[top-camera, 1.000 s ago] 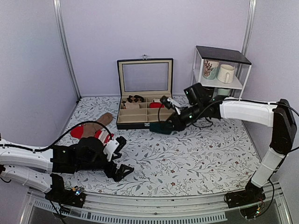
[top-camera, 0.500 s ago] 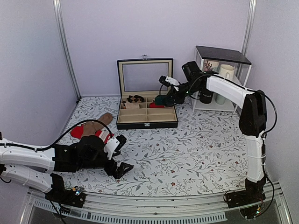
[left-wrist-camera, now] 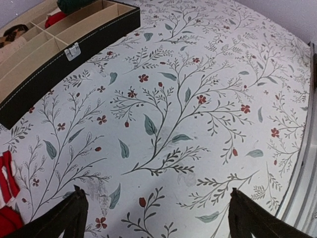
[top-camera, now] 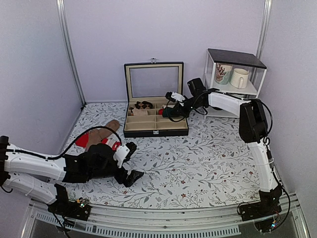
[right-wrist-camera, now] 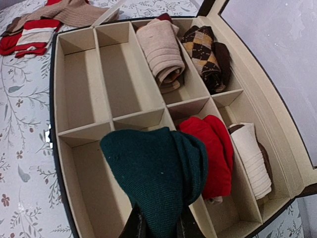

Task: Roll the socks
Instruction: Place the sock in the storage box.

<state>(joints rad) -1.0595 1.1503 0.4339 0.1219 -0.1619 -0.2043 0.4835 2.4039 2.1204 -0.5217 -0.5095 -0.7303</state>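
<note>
My right gripper should release the teal-green socks in the empty compartment (top-camera: 169, 120) (right-wrist-camera: 159, 176) in front of the red roll.
The socks are a dark teal-green rolled bundle (right-wrist-camera: 158, 173). My right gripper (right-wrist-camera: 157, 225) is shut on it and holds it just above the divided black box (right-wrist-camera: 54, 89), over the compartments beside a red rolled pair (right-wrist-camera: 210, 153). In the top view the bundle (top-camera: 169, 112) hangs over the box's right end, at my right gripper (top-camera: 171, 110). My left gripper (top-camera: 130, 174) is open and empty, low over the flowered table near the front left. Only its two dark fingertips (left-wrist-camera: 74, 213) show in the left wrist view.
The box (top-camera: 156, 130) also holds tan (right-wrist-camera: 161, 57), argyle (right-wrist-camera: 208, 54) and cream (right-wrist-camera: 252, 158) rolls, with its lid (top-camera: 153, 82) upright. Tan-brown and red socks (top-camera: 96, 137) lie loose at the left. A white shelf (top-camera: 235, 89) with mugs stands at the back right.
My right arm has carried the teal bundle from above the table in front of the box back and down to over the box's right compartments. My left gripper has shifted slightly.
</note>
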